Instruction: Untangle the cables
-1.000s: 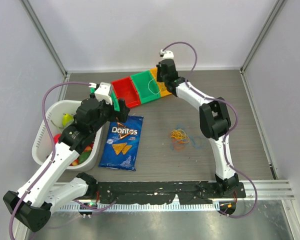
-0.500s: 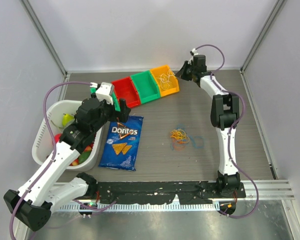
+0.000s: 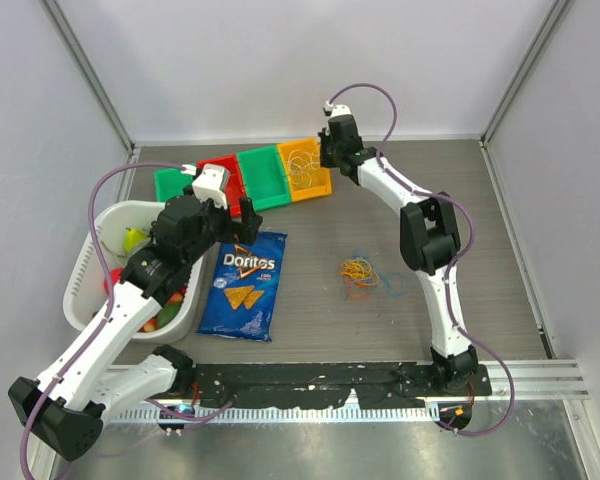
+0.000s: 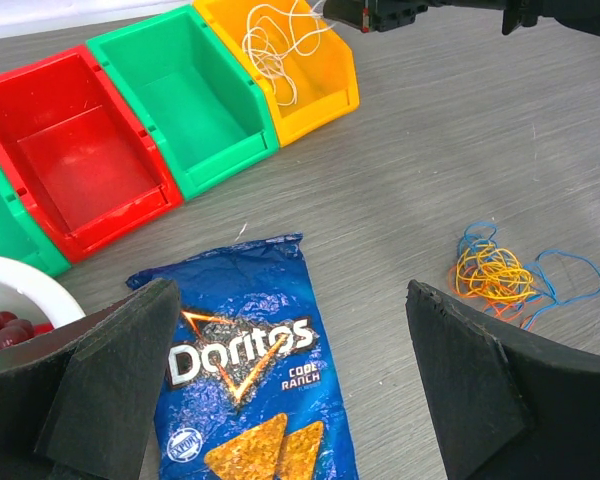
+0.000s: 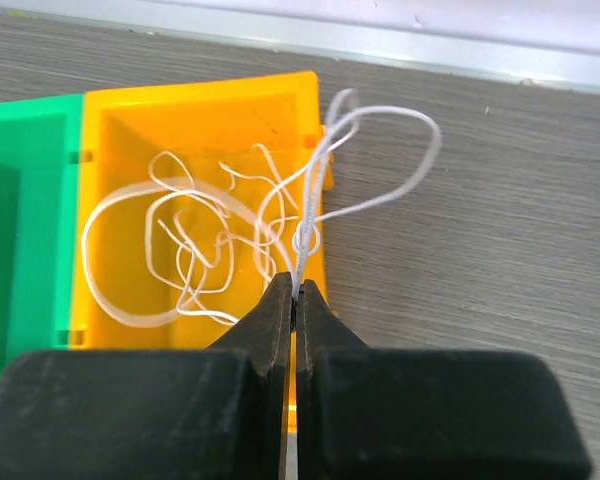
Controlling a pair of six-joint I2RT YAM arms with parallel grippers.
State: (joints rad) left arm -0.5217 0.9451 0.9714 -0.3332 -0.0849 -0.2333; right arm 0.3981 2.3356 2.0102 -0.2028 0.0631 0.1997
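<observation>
Next, my right gripper lets go of the piece of white cable among the coiled white cables inside the orange bin point(image 3: 312, 174) point(image 5: 254, 268).
A tangle of thin orange, yellow and blue cables point(image 3: 360, 272) point(image 4: 495, 275) lies on the table, right of centre, with no gripper near it. More white cables point(image 3: 302, 162) point(image 4: 273, 45) point(image 5: 185, 250) lie coiled in the orange bin point(image 3: 318, 185) point(image 5: 180, 125). My right gripper point(image 3: 326, 155) point(image 5: 296, 288) hangs over that bin's right edge, shut on a white strand point(image 5: 385, 190) that loops out over the table. My left gripper point(image 3: 244, 208) point(image 4: 290, 320) hovers wide open above the chip bag, holding nothing.
A blue Doritos bag point(image 3: 245, 285) point(image 4: 250, 370) lies left of the tangle. A row of green point(image 3: 260, 175), red point(image 3: 225, 172) and green point(image 3: 173, 184) bins runs left from the orange bin. At the far left stands a white basket point(image 3: 88, 262) of fruit.
The right gripper swung out to the back right, then returned over the orange bin. The bin row now sits farther left. The left arm has not moved.
</observation>
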